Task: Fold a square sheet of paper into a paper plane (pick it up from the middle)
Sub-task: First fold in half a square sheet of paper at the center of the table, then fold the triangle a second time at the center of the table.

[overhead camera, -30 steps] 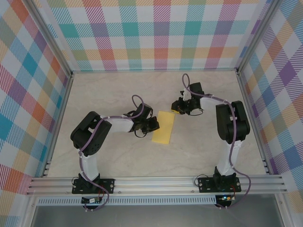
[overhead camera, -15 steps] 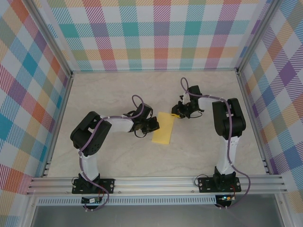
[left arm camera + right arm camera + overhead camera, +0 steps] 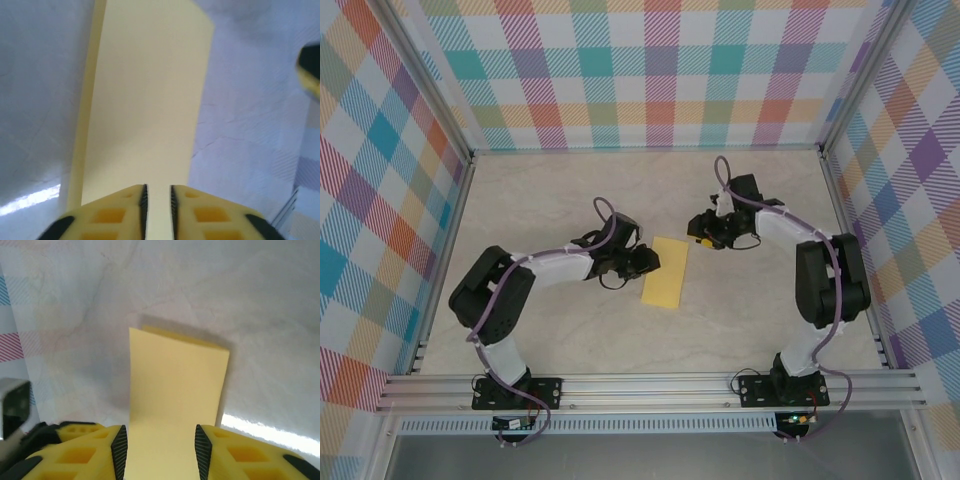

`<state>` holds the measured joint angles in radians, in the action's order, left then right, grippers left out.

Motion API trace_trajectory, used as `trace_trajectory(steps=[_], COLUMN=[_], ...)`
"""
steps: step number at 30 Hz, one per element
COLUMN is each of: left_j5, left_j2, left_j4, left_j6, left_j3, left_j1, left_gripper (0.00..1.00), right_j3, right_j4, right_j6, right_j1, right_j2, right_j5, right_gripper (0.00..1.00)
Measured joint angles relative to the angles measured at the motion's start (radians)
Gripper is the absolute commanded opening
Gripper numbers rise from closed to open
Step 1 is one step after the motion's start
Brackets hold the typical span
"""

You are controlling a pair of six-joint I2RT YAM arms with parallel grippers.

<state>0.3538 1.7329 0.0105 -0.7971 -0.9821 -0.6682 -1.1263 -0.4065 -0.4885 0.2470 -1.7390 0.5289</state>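
Next, I open my left gripper's fingers, which sit over the folded sheet's flat side, then pinch the upper layer's long edge (image 3: 86,162) and lift it.
The square sheet of paper (image 3: 666,275) is yellow and lies folded in half as a narrow rectangle on the pale table. My left gripper (image 3: 648,262) sits low at its left long edge. In the left wrist view the left gripper (image 3: 157,187) has its jaws a narrow slit apart, and the sheet (image 3: 150,100) runs flat away from them. My right gripper (image 3: 698,233) hovers at the sheet's far right corner. In the right wrist view the right gripper (image 3: 160,432) stands partly open, with the paper (image 3: 175,375) lying between and beyond the fingers, gripped by neither.
Plaid walls (image 3: 640,70) close off the back and both sides of the marbled table (image 3: 560,200). An aluminium rail (image 3: 650,385) runs along the near edge by the arm bases.
Both grippers have opened, the right one wider, letting go of the paper. The right arm's elbow swung outward to the right. The sheet stays flat in the same place.
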Motion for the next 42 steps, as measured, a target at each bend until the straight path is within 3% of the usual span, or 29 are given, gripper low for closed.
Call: trace_trajectory(steps=[3, 8, 22, 42], left_j5=[-0.019, -0.004, 0.091, 0.173], left_j2=[-0.066, -0.069, 0.068, 0.116], left_j4=[0.006, 0.014, -0.014, -0.07], left_j6=[-0.01, -0.019, -0.043, -0.075], left_j3=[0.028, 0.048, 0.041, 0.008], left_j1=[0.013, 0.056, 0.079, 0.083], left_gripper=[0.44, 0.52, 0.57, 0.19], right_j3=[0.096, 0.214, 0.248, 0.273], right_j4=[0.01, 0.035, 0.123, 0.124], right_j6=[-0.031, -0.094, -0.175, -0.176], right_j1=[0.015, 0.056, 0.095, 0.14], right_j2=[0.049, 0.078, 0.1, 0.163], right_j5=[-0.011, -0.012, -0.005, -0.018], right_gripper=[0.45, 0.45, 0.45, 0.49])
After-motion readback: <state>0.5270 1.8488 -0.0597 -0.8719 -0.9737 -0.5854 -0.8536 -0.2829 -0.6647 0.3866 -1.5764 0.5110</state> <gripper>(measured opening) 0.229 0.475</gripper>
